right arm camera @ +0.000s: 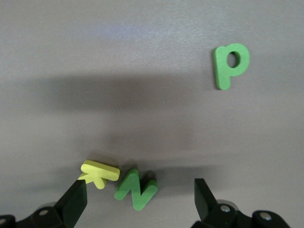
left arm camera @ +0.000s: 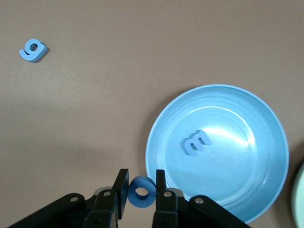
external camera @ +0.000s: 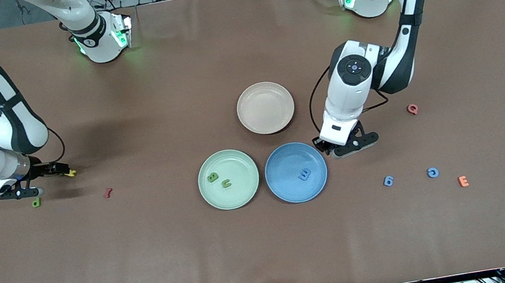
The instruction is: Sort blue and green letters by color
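I need to use my left gripper to let go of the round blue letter between the blue m and the rim of the blue plate [external camera: 314, 164] [left arm camera: 168, 157].
My left gripper [external camera: 346, 146] is shut on a round blue letter [left arm camera: 138, 203], low over the table beside the blue plate [external camera: 286, 192] on the side toward the left arm's end. One blue letter [external camera: 305, 174] lies in that plate. Two more blue letters [external camera: 388, 181] [external camera: 433, 172] lie on the table, nearer the front camera. The green plate [external camera: 241, 196] holds two green letters [external camera: 212, 177] [external camera: 226, 183]. My right gripper [right arm camera: 139, 194] is open, low over a green N [right arm camera: 136, 189] that lies between its fingers. A green p [right arm camera: 230, 64] lies close by.
A yellow letter [right arm camera: 99, 173] lies against the N, close to one finger. A beige plate [external camera: 265, 107] stands farther from the front camera than the two coloured plates. A dark red letter [external camera: 108, 192], a pink Q [external camera: 412, 109] and an orange E [external camera: 463, 181] lie loose.
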Motion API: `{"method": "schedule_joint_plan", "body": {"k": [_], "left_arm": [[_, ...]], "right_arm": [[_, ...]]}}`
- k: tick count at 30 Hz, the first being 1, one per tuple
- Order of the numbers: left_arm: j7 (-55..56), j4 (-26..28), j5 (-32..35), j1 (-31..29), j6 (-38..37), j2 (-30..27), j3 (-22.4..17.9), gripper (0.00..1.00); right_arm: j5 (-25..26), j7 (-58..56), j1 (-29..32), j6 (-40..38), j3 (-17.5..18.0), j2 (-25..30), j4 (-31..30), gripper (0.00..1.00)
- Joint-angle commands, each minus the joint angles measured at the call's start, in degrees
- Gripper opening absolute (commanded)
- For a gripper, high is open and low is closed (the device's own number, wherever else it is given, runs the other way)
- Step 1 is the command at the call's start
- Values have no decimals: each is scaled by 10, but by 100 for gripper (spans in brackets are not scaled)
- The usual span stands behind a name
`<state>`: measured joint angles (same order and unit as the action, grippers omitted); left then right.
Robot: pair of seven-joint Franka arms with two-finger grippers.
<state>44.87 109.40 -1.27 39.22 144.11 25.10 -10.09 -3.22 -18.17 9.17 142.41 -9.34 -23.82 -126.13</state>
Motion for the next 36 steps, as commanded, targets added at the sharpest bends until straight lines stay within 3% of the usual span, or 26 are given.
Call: {"method": "schedule_joint_plan", "body": {"k": [1,24,33,35,36], "left_arm": [[34,-29,16,12,-17,16,-10,17],[91,-103,9,28,-17,85,-4,17],[91,-110,7,28,-17,95,-4,18],[89,-110,7,27,-17,95,-4,22],[88,-110,6,26,-17,95,-4,34]], "right_arm": [[-14,-63,20,0,11,12,-11,100],[-18,-84,27,76,11,-27,-1,100],[-91,-83,-2,68,12,-32,-2,100],[-93,-82,-4,67,12,-32,-3,100],[-93,-82,-3,67,12,-32,-3,100]]}}
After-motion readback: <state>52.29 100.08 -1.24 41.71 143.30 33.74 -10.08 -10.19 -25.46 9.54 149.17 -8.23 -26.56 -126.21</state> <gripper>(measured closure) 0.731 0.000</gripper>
